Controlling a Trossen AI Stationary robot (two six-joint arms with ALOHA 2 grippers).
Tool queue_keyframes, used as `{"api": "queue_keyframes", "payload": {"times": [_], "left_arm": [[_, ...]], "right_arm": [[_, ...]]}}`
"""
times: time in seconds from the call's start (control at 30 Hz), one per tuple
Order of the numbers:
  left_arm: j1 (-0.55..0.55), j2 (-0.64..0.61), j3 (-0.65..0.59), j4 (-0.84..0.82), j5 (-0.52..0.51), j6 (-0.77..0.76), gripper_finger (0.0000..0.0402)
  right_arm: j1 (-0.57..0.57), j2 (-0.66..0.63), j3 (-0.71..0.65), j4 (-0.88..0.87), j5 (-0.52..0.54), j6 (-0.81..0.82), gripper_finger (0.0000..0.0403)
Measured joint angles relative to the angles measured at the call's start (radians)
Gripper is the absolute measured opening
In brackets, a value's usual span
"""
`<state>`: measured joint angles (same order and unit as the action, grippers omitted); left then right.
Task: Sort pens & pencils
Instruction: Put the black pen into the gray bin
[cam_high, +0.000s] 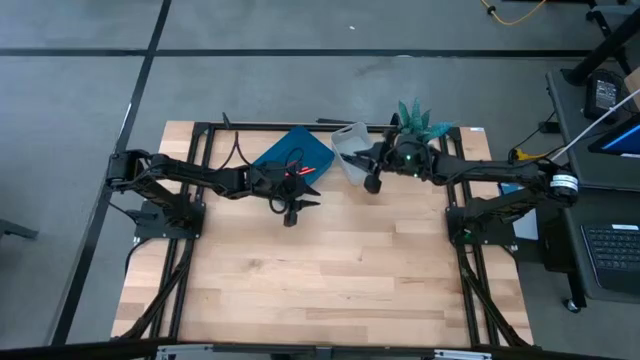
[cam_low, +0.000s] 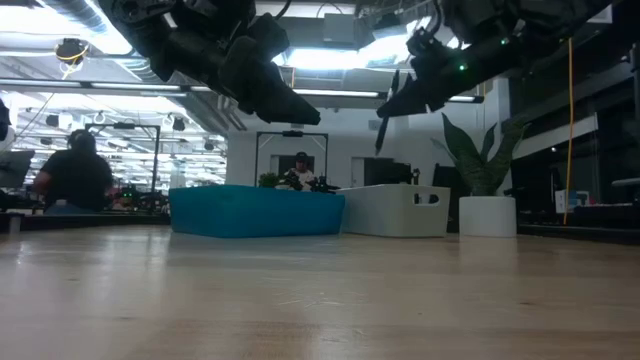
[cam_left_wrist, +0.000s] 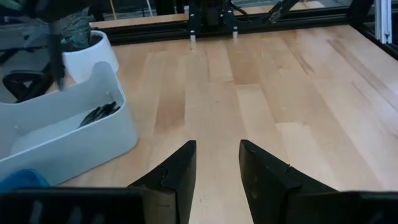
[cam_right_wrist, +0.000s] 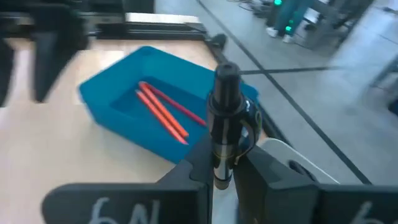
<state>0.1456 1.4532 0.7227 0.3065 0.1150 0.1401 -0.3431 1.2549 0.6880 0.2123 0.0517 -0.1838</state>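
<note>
I will let go of the black pen, now in the air beside the bin, with my right gripper next to the other black pens on the white bin's bottom (cam_high: 361, 162).
My right gripper (cam_right_wrist: 224, 169) is shut on a black pen (cam_right_wrist: 224, 106) and hangs in the air beside the white bin (cam_high: 347, 150) at the table's far side. Other black pens (cam_left_wrist: 99, 114) lie inside that bin. Left of it sits a blue tray (cam_right_wrist: 124, 93) with red and orange pencils (cam_right_wrist: 163, 111) lying on its floor. My left gripper (cam_left_wrist: 217, 148) is open with nothing between its fingers, held above the bare wood just near of the blue tray (cam_high: 295, 150). My right gripper pinches the pen between its two fingers near the pen's middle (cam_right_wrist: 222, 155). The fingers lie across the pen. The pen stands roughly upright, about half its length hanging below the fingers, lifted clear of the table and the bins (cam_low: 384, 122).
A potted plant (cam_high: 418, 122) in a white pot stands right of the white bin, close behind my right arm. The table's near half (cam_high: 320, 280) is bare wood. Black frame rails run along the table's edges (cam_high: 200, 135). People sit in the room beyond the far edge (cam_low: 72, 175).
</note>
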Motion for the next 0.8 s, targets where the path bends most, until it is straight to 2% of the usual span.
{"api": "queue_keyframes", "payload": {"times": [0.33, 0.8], "left_arm": [[0.003, 0.000, 0.000, 0.001, -0.002, 0.033, 0.0115], [0.020, 0.000, 0.000, 0.001, -0.003, 0.028, 0.0115]], "right_arm": [[-0.106, 0.000, 0.000, 0.001, 0.005, 0.017, 0.0041], [-0.240, 0.001, 0.006, -0.139, -0.215, 0.109, 0.0041]]}}
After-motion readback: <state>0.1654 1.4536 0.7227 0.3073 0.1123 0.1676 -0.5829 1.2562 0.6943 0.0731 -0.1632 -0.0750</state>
